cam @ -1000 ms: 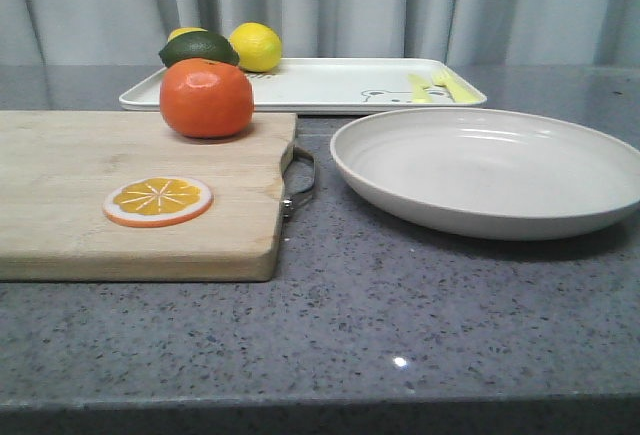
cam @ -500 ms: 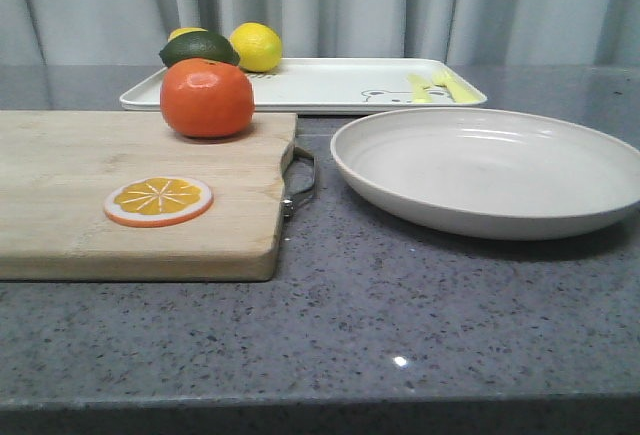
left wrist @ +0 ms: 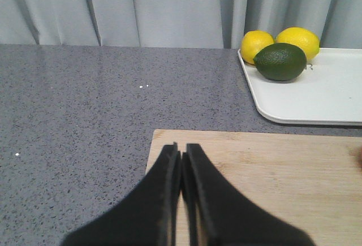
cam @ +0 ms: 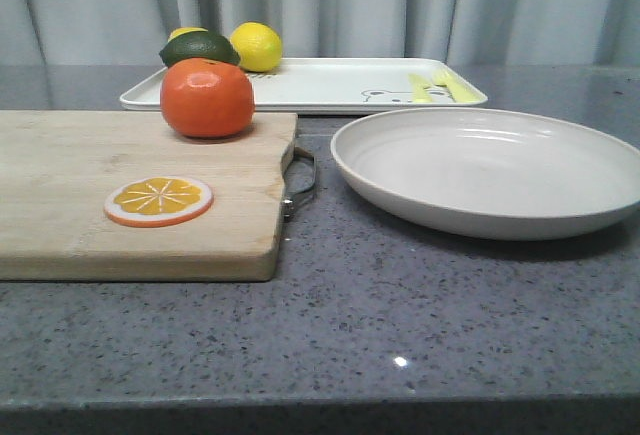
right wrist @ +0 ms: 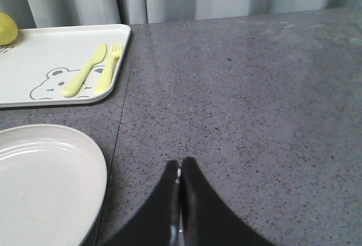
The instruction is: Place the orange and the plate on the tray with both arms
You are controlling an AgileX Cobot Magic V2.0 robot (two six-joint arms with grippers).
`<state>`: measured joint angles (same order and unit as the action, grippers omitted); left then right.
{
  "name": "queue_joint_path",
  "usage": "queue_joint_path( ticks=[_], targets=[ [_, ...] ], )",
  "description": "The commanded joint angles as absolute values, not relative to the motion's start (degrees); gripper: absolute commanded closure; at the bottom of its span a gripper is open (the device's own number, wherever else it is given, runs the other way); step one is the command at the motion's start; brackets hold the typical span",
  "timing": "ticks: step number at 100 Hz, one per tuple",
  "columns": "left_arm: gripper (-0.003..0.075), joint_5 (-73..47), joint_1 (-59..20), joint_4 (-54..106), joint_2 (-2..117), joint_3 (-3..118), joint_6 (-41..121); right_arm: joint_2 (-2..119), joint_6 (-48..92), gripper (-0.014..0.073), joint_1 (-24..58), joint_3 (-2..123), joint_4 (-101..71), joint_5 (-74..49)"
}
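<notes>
The robot's left gripper will come from above and close on the upper part of the orange (cam: 209,73) while the orange sits on the wooden cutting board.
The orange (cam: 207,97) sits on the far right part of a wooden cutting board (cam: 60,195). The off-white plate (cam: 490,170) rests on the grey counter right of the board; its edge also shows in the right wrist view (right wrist: 45,184). The white tray (cam: 320,83) lies behind both, also seen in the left wrist view (left wrist: 317,96) and the right wrist view (right wrist: 56,65). My left gripper (left wrist: 181,150) is shut and empty above the board's corner. My right gripper (right wrist: 180,164) is shut and empty over the counter beside the plate. Neither gripper shows in the front view.
An orange slice (cam: 158,200) lies on the board. Two lemons (cam: 256,46) and a green lime (cam: 199,49) sit on the tray's left end. The board has a metal handle (cam: 300,183) facing the plate. Grey curtains hang behind the counter.
</notes>
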<state>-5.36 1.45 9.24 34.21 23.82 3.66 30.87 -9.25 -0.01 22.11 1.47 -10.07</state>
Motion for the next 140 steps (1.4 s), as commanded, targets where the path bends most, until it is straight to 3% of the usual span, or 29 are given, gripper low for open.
queue_joint_path(
  ticks=[1,20,27,34,53,67,107,140],
  targets=[
    [0.0739,-2.8,1.4,9.9,36.5,28.0,3.5,32.8,-9.1,0.0652,0.1,25.4,1.5,-8.4],
    [0.0734,-4.0,1.4,9.9,41.9,32.3,3.5,36.9,-9.1,0.0652,0.1,26.0,1.5,-8.8],
    [0.0699,-4.7,1.1,9.9,43.9,34.0,3.5,37.7,-9.1,0.0652,0.1,26.0,1.5,-8.8],
    [0.0612,-4.9,-0.2,9.9,45.6,35.6,3.9,38.0,-9.1,0.0652,0.1,26.0,1.5,-8.5],
    [0.0246,-4.9,-6.6,9.9,50.6,40.0,3.9,38.0,-9.1,0.0652,0.1,26.0,1.5,-8.4],
    [0.0097,-5.4,-11.4,10.0,55.6,43.4,3.9,38.0,-9.1,0.0652,0.1,26.1,1.5,-8.4],
    [0.0076,-15.0,-23.1,12.0,71.3,58.1,3.9,38.0,-9.1,0.0652,0.1,26.4,1.5,-8.8],
    [0.0076,-28.4,-26.1,16.9,83.2,72.6,3.9,38.0,-9.1,0.0652,0.1,26.4,1.5,-8.8]
  ],
)
